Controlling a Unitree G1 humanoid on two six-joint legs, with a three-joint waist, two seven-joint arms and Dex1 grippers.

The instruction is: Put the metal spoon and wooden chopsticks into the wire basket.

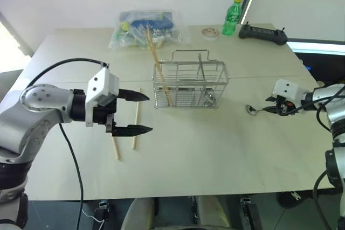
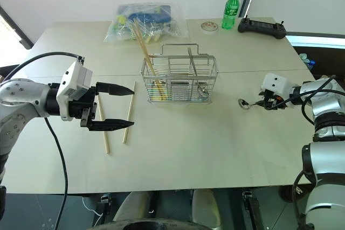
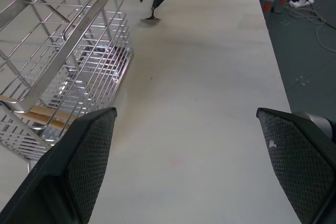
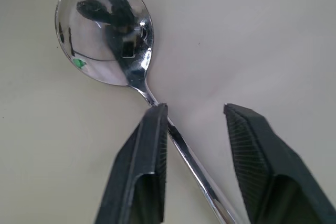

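The metal spoon's handle slants under one finger of my right gripper, so next I open it wider and take the handle (image 4: 190, 156) between both fingers before I lift the spoon.
The metal spoon (image 1: 251, 109) lies on the table right of the wire basket (image 1: 215, 87), its bowl toward the basket. My right gripper (image 1: 268, 110) is down at the handle; in the right wrist view the spoon (image 4: 105, 40) has its handle against one finger, with the fingers (image 4: 152, 145) apart and not clamped. Two of the wooden chopsticks (image 1: 156, 60) lean in the basket's left end, and two more (image 1: 136, 119) (image 1: 115, 144) lie on the table left of it. My left gripper (image 1: 150, 113) hovers open high above those two, pointing at the basket (image 3: 79, 51).
At the back of the table sit a clear plastic bag of items (image 1: 145, 28), a small round roll (image 1: 210, 33), a green bottle (image 1: 232, 15) and a black controller (image 1: 262, 33). The table's right edge is close behind my right gripper.
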